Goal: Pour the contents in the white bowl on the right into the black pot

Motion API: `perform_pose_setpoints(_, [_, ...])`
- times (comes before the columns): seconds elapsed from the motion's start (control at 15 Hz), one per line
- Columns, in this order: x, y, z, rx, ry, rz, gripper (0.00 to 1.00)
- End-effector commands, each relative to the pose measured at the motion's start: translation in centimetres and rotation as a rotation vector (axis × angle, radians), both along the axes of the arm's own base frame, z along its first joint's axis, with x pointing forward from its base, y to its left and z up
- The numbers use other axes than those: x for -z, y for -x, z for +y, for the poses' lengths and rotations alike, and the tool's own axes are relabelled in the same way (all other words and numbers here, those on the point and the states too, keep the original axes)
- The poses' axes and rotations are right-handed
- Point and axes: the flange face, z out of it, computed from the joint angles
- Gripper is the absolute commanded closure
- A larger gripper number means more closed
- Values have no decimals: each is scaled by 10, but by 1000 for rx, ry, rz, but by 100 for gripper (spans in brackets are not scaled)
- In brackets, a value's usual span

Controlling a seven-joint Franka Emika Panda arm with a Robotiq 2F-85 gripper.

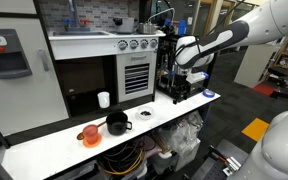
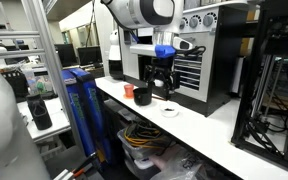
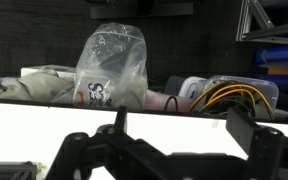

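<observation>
Next, my gripper will go to the white bowl's rim point(image 1: 151, 112) and close there, on the side facing away from the black pot.
The black pot point(image 1: 117, 123) point(image 2: 142, 96) sits on the white table point(image 1: 54, 148), with its short handle to one side. A small white bowl point(image 1: 146, 114) point(image 2: 170, 110) with dark contents lies a little way from it. In both exterior views my gripper point(image 1: 180, 96) point(image 2: 162, 90) hangs open above the table, apart from the bowl and pot and holding nothing. In the wrist view the gripper point(image 3: 179, 140) has its two dark fingers point(image 3: 246, 128) spread wide over bare white tabletop point(image 3: 174, 120). Neither pot nor bowl shows there.
An orange cup point(image 1: 91, 134) point(image 2: 129, 91) stands beside the pot, and a white cup point(image 1: 104, 99) stands further back by the oven front point(image 1: 134, 72). Past the table edge in the wrist view lie a clear plastic bag point(image 3: 112, 65) and yellow cables point(image 3: 234, 98).
</observation>
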Motion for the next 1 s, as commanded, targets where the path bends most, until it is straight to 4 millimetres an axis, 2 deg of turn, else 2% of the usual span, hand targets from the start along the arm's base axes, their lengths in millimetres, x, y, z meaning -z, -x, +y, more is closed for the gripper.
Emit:
perform_pose_setpoints(0.0, [31, -15, -10, -18, -26, -74, 0])
perform_pose_setpoints(0.6, [109, -61, -5, 39, -15, -177, 0])
perform_pose_setpoints(0.73, [116, -74, -3, 46, -18, -194, 0])
perform_pose_setpoints(0.93, [114, -97, 0, 49, -22, -225, 0])
